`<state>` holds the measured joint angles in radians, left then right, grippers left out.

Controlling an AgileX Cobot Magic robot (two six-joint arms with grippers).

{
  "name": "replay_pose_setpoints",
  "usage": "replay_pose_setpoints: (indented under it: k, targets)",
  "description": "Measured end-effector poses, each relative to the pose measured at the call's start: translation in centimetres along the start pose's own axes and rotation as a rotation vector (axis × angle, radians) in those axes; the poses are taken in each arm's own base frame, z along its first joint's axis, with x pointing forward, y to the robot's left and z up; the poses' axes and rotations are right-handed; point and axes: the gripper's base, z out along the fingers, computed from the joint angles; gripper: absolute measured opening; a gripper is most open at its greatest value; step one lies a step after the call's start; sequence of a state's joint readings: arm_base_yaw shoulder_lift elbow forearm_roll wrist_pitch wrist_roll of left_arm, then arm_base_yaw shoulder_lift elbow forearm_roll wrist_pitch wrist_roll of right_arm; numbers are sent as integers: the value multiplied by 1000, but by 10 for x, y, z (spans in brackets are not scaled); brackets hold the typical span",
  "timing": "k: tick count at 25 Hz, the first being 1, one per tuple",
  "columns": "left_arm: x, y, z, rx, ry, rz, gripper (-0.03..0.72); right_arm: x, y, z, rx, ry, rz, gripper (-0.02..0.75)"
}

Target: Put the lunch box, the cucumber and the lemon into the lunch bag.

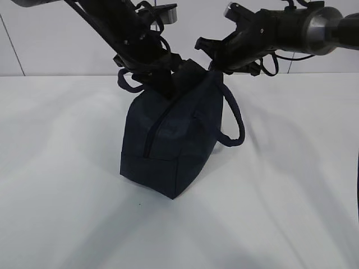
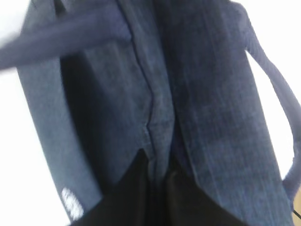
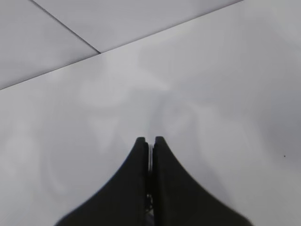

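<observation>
The robot's left gripper pinches the lunch bag's seam far from the right gripper's end of the zipper, so it should open and grab the seam nearer the lunch bag's handle (image 2: 134, 37).
The dark navy lunch bag (image 1: 174, 140) stands on end on the white table, its zipper (image 1: 154, 129) running down the face toward me. My left gripper (image 1: 161, 81) is shut on a fold of fabric at the bag's top. In the left wrist view (image 2: 159, 169) its black fingers pinch the seam of the bag (image 2: 207, 94). My right gripper (image 1: 205, 50) is at the bag's top right corner. In its wrist view (image 3: 149, 141) the jaws are shut on a thin pale metal sliver, seemingly the zipper pull. The lunch box, cucumber and lemon are out of view.
One loop handle (image 1: 235, 123) hangs off the bag's right side and another (image 1: 128, 84) sticks out at the upper left. A white logo (image 2: 70, 202) shows low on the bag. The white table (image 1: 291, 185) spreads around the bag, with a grey wall behind.
</observation>
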<state>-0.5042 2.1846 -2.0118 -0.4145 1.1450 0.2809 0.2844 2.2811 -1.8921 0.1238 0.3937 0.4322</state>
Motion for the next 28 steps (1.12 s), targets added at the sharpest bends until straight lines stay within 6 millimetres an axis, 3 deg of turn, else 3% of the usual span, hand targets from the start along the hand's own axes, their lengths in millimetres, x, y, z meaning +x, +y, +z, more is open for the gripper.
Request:
replay_pose_setpoints:
  k: [6,8,12,23,24,28]
  targets:
    - [-11,9,-19,-26,-81,-10,351,-5,1,-8,1,-1,-24,7]
    - [-15,13,-24,-21,-119,-23,395,-4,1,-8,-1,7,-20,7]
    - [-19,19,-27,-12,-174,-49,414,-4,2,-8,-9,13,-12,7]
    - [-24,31,14,66,-212,-94,362,-3,2,-8,-6,26,-19,7]
    - [-24,32,16,65,-215,-95,330,-2,2,-8,-6,28,-19,7]
    - [-24,32,17,63,-216,-93,55,-2,2,-8,-5,33,-25,7]
